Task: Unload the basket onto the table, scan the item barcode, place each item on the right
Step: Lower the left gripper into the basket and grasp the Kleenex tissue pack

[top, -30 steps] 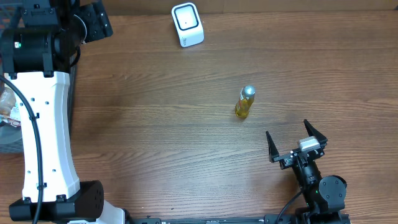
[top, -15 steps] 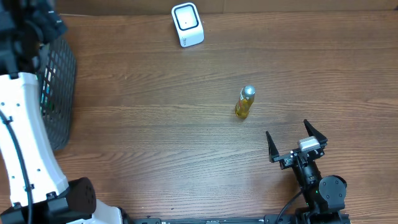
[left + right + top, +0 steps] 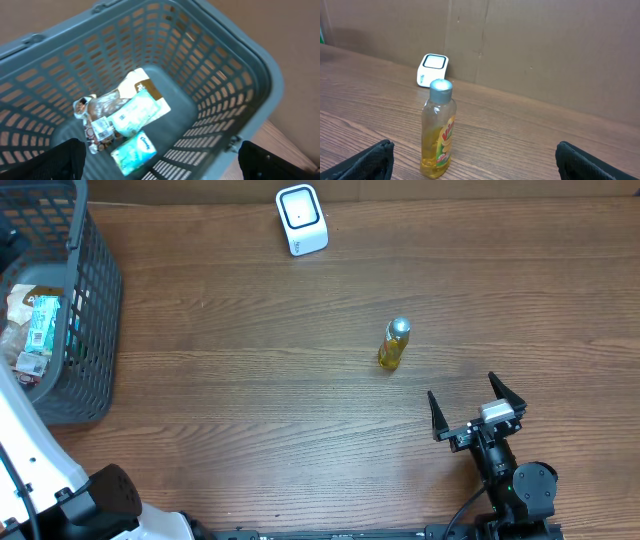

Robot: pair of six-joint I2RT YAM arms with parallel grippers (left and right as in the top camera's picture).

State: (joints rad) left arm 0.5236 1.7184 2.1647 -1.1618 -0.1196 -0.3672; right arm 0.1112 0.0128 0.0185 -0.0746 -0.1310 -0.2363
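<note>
I need to next use my left gripper to grab the middle of the teal Kleenex tissue pack [image 3: 74, 323] [image 3: 134, 153], the small one between the mint packet and the basket's mesh side.
A small yellow bottle [image 3: 394, 345] with a silver cap stands upright on the wooden table; in the right wrist view the bottle [image 3: 438, 130] shows a red and yellow label. The white scanner [image 3: 301, 220] sits at the far edge, and in the right wrist view the scanner [image 3: 432, 70] stands behind the bottle. My right gripper [image 3: 461, 385] rests near the front edge, open and empty, a short way right of the bottle; its jaws [image 3: 480, 165] stand wide apart. My left gripper [image 3: 162, 162] hangs open and empty above the basket.
A grey mesh basket [image 3: 95, 310] stands at the table's left end. In the left wrist view the basket [image 3: 235, 60] holds a teal tissue pack [image 3: 134, 151] and a few snack packets [image 3: 117, 112]. My white left arm [image 3: 30, 460] fills the front left corner.
My left arm has swung out to the left, uncovering the basket in the overhead view, and its jaws have widened. The bottle and my right arm have not moved.
</note>
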